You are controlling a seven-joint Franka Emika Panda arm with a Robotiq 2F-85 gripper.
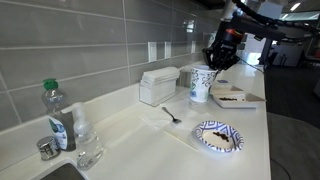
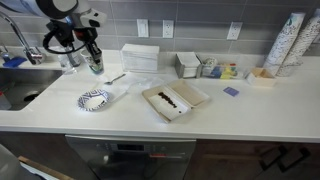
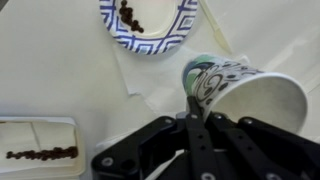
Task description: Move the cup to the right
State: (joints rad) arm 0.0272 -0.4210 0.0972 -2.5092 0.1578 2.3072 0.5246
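I will use my gripper to set the cup, now held above the counter, down on the counter (image 1: 195, 92) between the white tray and the wall.
The cup (image 1: 203, 84) is white paper with a blue-green pattern. It is held above the counter's surface near a white box, and shows in both exterior views (image 2: 95, 66). In the wrist view the cup (image 3: 243, 92) fills the right side, its open mouth facing the camera. My gripper (image 1: 216, 62) holds the cup from above by the cup's rim (image 2: 90, 55). One dark finger (image 3: 193, 108) presses against the rim wall, and the jaws look shut on it. The other finger is in view on the other side of the rim wall.
A patterned paper plate (image 1: 218, 137) (image 3: 148, 22) with dark crumbs lies in front of the cup. A spoon (image 1: 172, 115), a white box (image 1: 158, 86), and a white tray with food (image 2: 175, 100) are nearby. A dish-soap bottle (image 1: 58, 115) and clear soap dispenser stand by the sink (image 2: 25, 85).
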